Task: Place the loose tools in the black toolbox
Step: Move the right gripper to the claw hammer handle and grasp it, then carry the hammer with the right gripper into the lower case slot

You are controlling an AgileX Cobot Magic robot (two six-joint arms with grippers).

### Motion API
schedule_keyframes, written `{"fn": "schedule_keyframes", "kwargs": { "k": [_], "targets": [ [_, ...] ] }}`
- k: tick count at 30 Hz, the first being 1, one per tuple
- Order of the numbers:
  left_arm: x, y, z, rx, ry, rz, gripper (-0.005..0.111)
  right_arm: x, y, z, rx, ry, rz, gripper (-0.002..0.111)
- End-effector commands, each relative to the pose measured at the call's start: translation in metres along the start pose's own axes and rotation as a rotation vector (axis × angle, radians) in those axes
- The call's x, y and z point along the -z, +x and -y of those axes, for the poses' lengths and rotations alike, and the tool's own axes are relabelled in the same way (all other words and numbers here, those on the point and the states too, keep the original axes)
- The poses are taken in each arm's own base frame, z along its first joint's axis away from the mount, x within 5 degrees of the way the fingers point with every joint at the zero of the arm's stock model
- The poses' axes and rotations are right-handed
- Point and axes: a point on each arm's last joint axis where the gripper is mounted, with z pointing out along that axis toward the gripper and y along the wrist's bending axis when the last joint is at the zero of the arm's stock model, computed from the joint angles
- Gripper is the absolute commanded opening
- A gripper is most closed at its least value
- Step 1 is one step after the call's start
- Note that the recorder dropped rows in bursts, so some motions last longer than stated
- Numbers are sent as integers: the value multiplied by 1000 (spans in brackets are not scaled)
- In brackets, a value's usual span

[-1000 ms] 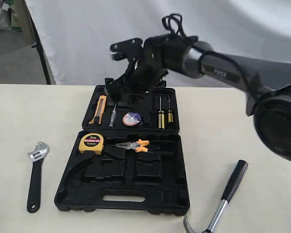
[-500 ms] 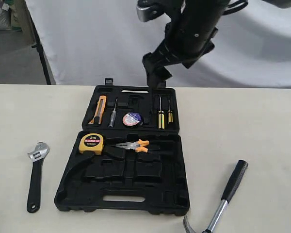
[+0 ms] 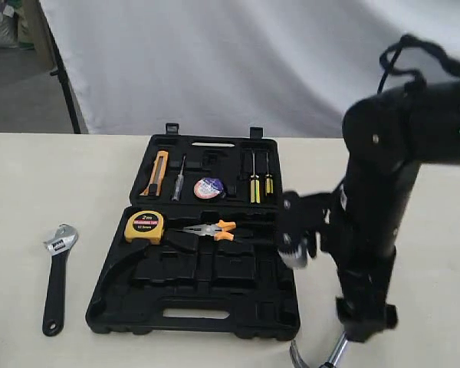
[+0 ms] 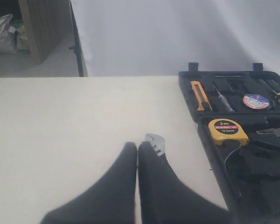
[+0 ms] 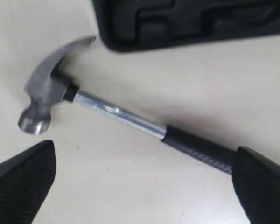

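Observation:
Next, I bring the fingers of my right gripper shut on the silver part of the hammer (image 3: 335, 355) (image 5: 98, 105), at a spot just below the hammer's head.
The black toolbox (image 3: 138, 307) lies open in the middle of the table, with the bluish tape roll (image 3: 208, 188) resting in its far half. The adjustable wrench (image 3: 55, 276) lies on the table to its left. My left gripper (image 4: 137, 154) is shut and empty, well back from the wrench and out of the exterior view (image 4: 155, 141). The hammer (image 5: 130, 119) lies on the table beside the toolbox's corner. My right gripper (image 5: 142, 186) is open low over it, one finger (image 5: 261, 186) right by the black handle. In the exterior view the right arm (image 3: 372, 230) hides all but the hammer head (image 3: 299, 359) and part of the silver shaft.
A yellow tape measure (image 3: 143, 225) and orange-handled pliers (image 3: 215, 229) sit in the near half of the toolbox. A utility knife (image 3: 156, 173) and screwdrivers (image 3: 257, 180) sit in the far half. A white backdrop hangs behind the table.
The right arm has swung from above the toolbox's far half down to the right, and now stands over the hammer and covers its handle. The tools have not moved.

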Motion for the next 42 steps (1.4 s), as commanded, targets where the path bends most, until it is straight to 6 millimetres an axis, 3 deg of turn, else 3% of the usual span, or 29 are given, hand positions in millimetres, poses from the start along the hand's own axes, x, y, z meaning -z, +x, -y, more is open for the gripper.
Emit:
{"fn": "schedule_keyframes", "kwargs": {
  "k": [1,5,16,25,26,29,30,31,32,38,42],
  "targets": [
    [0,0,1,6,11,2,1,-35,16,-10,136,-49,-132,95],
    [0,0,1,6,11,2,1,-46,13,-8,138,-44,-119,95],
    [0,0,1,6,11,2,1,-51,-2,-13,232,-25,-81,95],
    [0,0,1,6,11,2,1,-87,-6,-12,305,-90,-136,92],
    [0,0,1,6,11,2,1,-88,-7,-12,311,-86,-136,88],
    [0,0,1,6,11,2,1,-88,-16,-18,340,-77,-127,57],
    [0,0,1,6,11,2,1,-88,-21,-22,350,-72,-118,44],
    [0,0,1,6,11,2,1,-87,-31,-28,361,-70,-96,19],
    [0,0,1,6,11,2,1,-87,-38,-35,378,-74,-86,2],
    [0,0,1,6,11,2,1,-84,-87,-99,569,-72,-63,0],
    [0,0,1,6,11,2,1,-78,-104,-120,593,-89,-16,0]
  ]
}}
